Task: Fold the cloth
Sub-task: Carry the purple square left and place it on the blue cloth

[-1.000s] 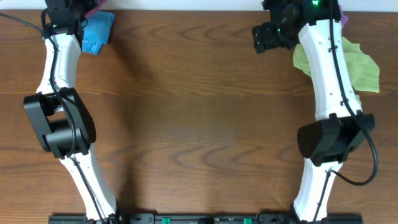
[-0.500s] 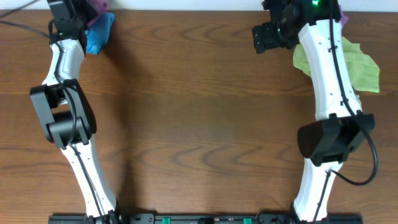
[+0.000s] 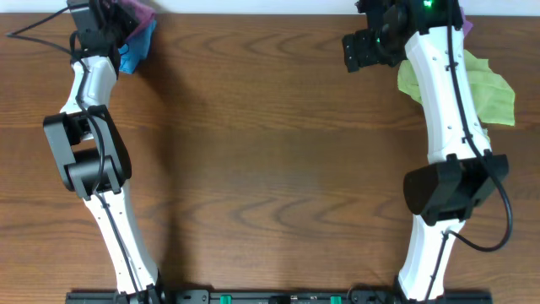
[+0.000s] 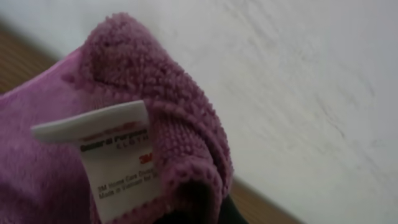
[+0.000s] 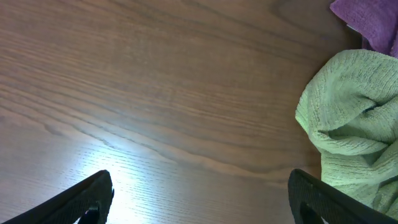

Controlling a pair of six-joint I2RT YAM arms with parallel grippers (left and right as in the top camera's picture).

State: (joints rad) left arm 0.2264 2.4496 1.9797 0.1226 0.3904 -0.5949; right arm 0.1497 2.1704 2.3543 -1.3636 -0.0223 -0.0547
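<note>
My left gripper is going to release the purple cloth over the blue cloth [image 3: 136, 31], near the pale wall.
The cloth [image 4: 130, 87], purple-magenta with a white printed tag [image 4: 115, 152], fills the left wrist view and hangs bunched from my left gripper [image 4: 198, 216], which is shut on its edge. From overhead the cloth [image 3: 137, 13] shows at the table's far left corner, beside the left gripper [image 3: 108, 21]. My right gripper [image 5: 202, 202] stands open over bare wood near the far right, with nothing between its fingers [image 5: 93, 198]. Overhead, the right gripper [image 3: 361, 49] hangs left of the green towel.
A blue cloth [image 3: 135, 49] lies just below the held cloth. A lime-green towel [image 3: 485, 84] is bunched at the far right, partly under the right arm, also the green towel [image 5: 348, 124]. Another purple cloth [image 5: 368, 22] peeks behind it. A pale wall [image 4: 298, 81] runs along the table's far edge.
My left gripper has moved right and slightly toward the near edge with the purple cloth, lowering it toward the blue cloth so more purple shows. The right arm has not moved.
</note>
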